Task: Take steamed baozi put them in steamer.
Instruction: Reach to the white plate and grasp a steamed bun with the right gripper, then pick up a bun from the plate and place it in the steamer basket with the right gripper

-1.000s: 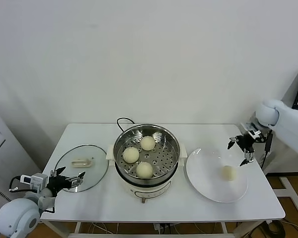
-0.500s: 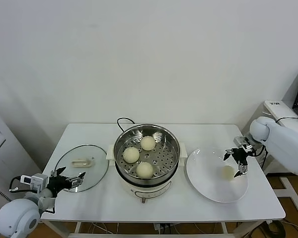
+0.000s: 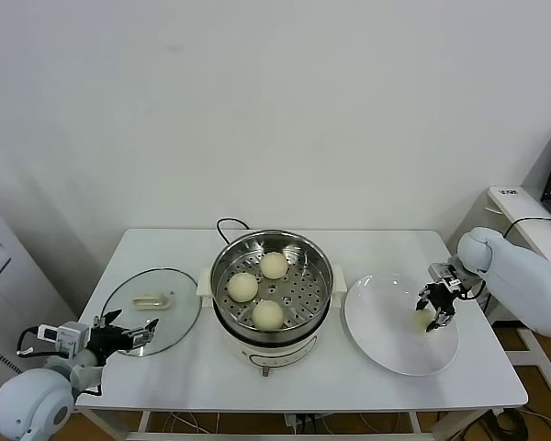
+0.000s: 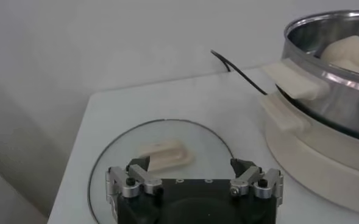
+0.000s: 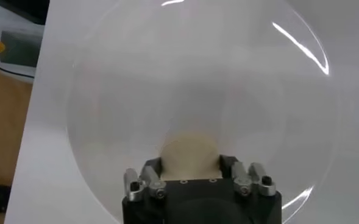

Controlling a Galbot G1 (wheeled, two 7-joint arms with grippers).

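Next, my right gripper lets go of the baozi on the steamer tray's bare patch [image 3: 303, 287] closest to the white plate.
Three cream-white baozi [image 3: 274, 265] [image 3: 242, 287] [image 3: 267, 314] lie on the perforated tray of the steel steamer [image 3: 312, 276] at the table's middle. A fourth baozi [image 3: 423, 320] rests on the white plate [image 3: 386, 340] to the steamer's right. My right gripper [image 3: 434, 308] is down on the plate, its jaws closed against both sides of this baozi [image 5: 190, 152]. My left gripper [image 3: 121, 336] is open and empty at the table's front left, at the near edge of the glass lid [image 3: 179, 317].
The glass lid with its cream handle [image 4: 162, 153] lies flat left of the steamer. The steamer's black cord [image 3: 225, 223] runs behind it. The plate's rim is close to the table's right edge [image 3: 496, 331].
My right gripper has come down from above the plate's far right rim onto the fourth baozi, and its jaws have narrowed onto it. The left arm has not moved.
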